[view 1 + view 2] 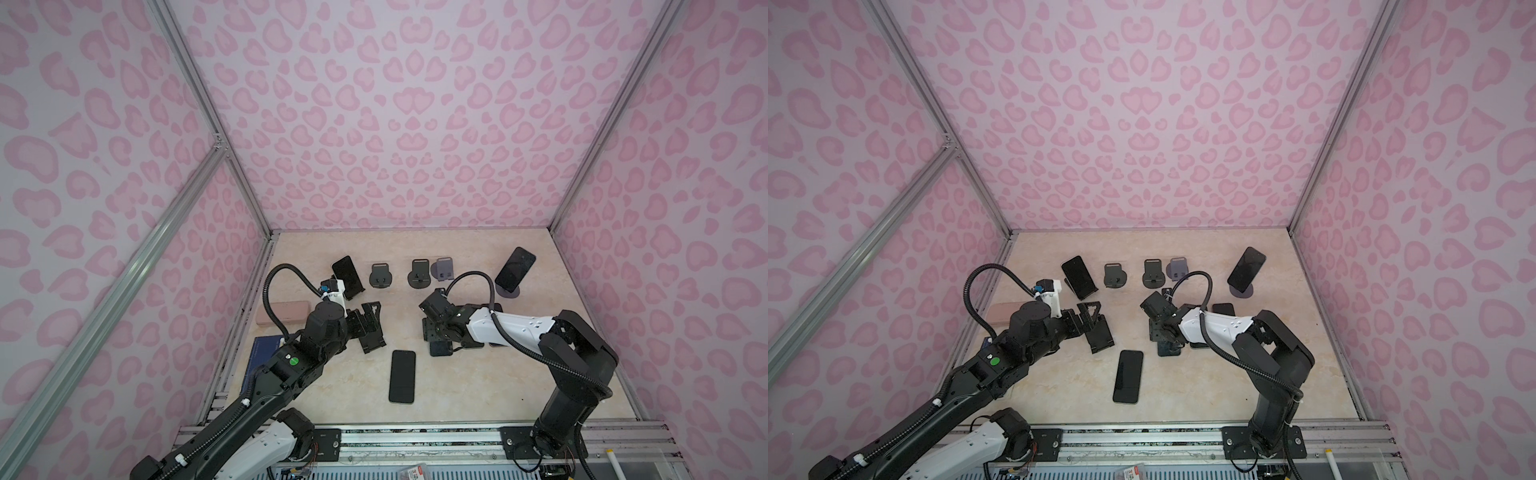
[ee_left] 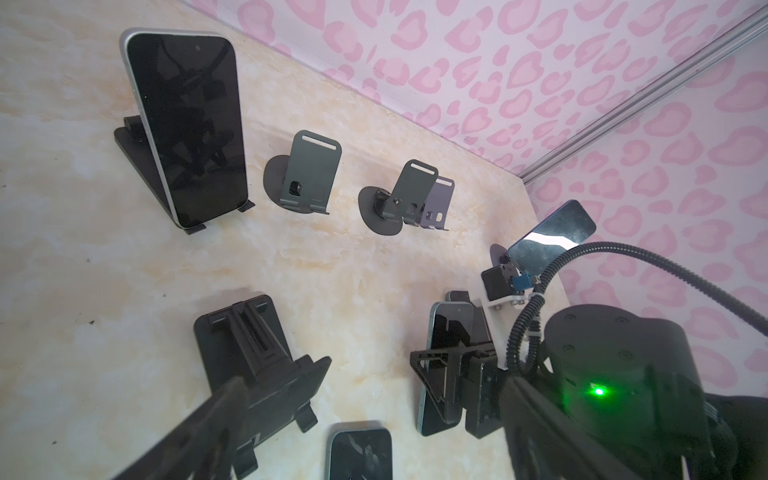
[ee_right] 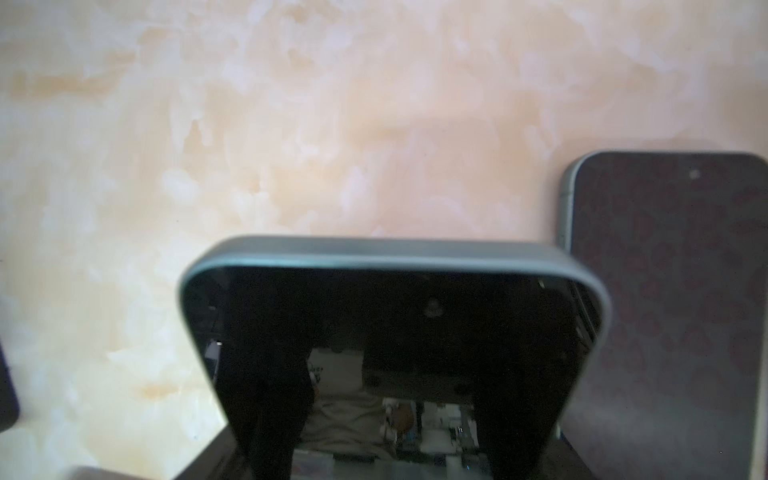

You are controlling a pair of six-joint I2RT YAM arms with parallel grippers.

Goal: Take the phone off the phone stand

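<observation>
Next, my right gripper lets go of the phone flat on the table (image 1: 439,330) (image 3: 397,400) alongside the phone lying under that arm.
My right gripper (image 1: 434,337) is shut on a phone (image 2: 441,374) with a pale blue-green rim. It holds the phone by its two long sides, low over the table. That phone's dark screen (image 3: 395,332) shows in the lower middle of the right wrist view. A black folding phone stand (image 2: 257,353) with nothing on it stands beside my open left gripper (image 1: 368,328), close to one finger (image 2: 208,419). Two more phones rest on stands: one (image 1: 348,276) at the back left on a black stand, another (image 1: 514,269) at the back right on a round grey stand.
Three bare stands (image 1: 380,276) (image 1: 419,274) (image 1: 444,270) line the back. A black phone (image 1: 402,376) lies flat at mid-table, another phone (image 3: 665,311) lies beside the held one. A pink case (image 1: 282,313) and a blue book (image 1: 266,353) sit at the left wall.
</observation>
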